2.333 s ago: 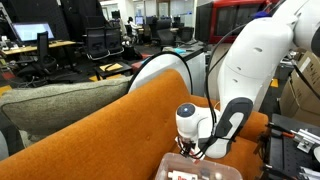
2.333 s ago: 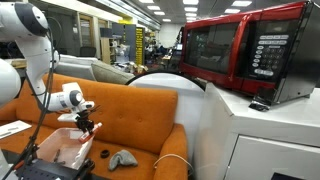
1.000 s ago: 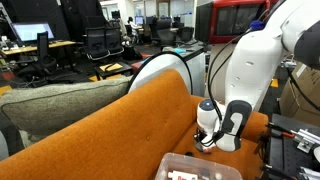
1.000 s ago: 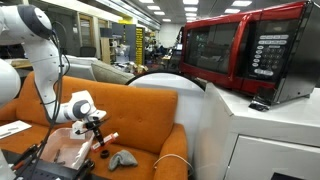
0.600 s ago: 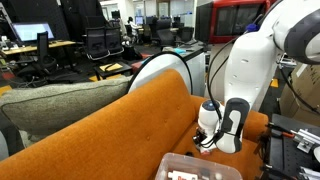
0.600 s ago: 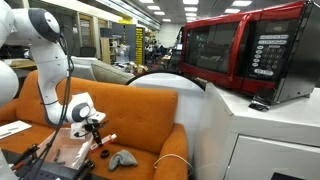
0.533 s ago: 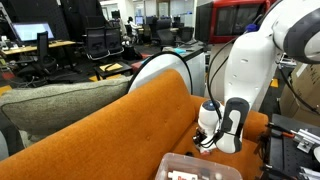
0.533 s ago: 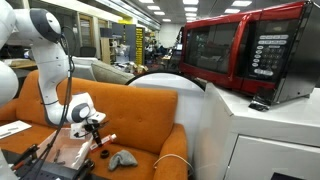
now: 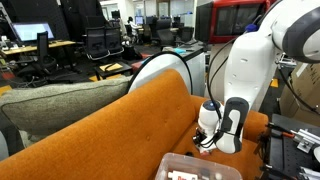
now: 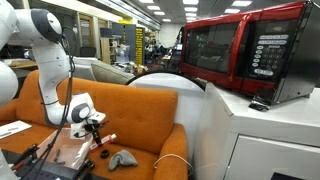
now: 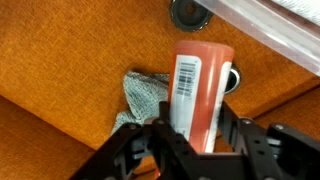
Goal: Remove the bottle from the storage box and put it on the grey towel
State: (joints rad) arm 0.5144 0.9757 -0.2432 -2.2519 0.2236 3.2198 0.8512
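Observation:
Next, my gripper sets the bottle down for me along the grey towel's edge (image 9: pixel 198 137) (image 11: pixel 171 115), the one that faces the back of the orange sofa. The bottle is still above the orange seat.
My gripper (image 11: pixel 193 128) is shut on the bottle (image 11: pixel 200 75), a red-orange bottle with a white barcode label, held lengthwise between the fingers above the orange sofa seat. The grey towel (image 11: pixel 145 97) lies crumpled on the seat just beside and under the bottle. In an exterior view the bottle (image 10: pixel 104 139) sticks out of the gripper (image 10: pixel 97 140), a little above and beside the grey towel (image 10: pixel 123 159). The clear storage box (image 10: pixel 62 150) sits on the seat next to the gripper; its rim also shows in the wrist view (image 11: pixel 275 22) and in an exterior view (image 9: pixel 195 170).
A small dark round object (image 11: pixel 189 14) lies on the seat near the box, also seen in an exterior view (image 10: pixel 103 153). The orange sofa back (image 9: pixel 130 120) rises behind. A red microwave (image 10: pixel 250 55) stands on a white cabinet beside the sofa.
The gripper has carried the bottle out of the storage box and sideways toward the grey towel. In the last half second nothing moves visibly.

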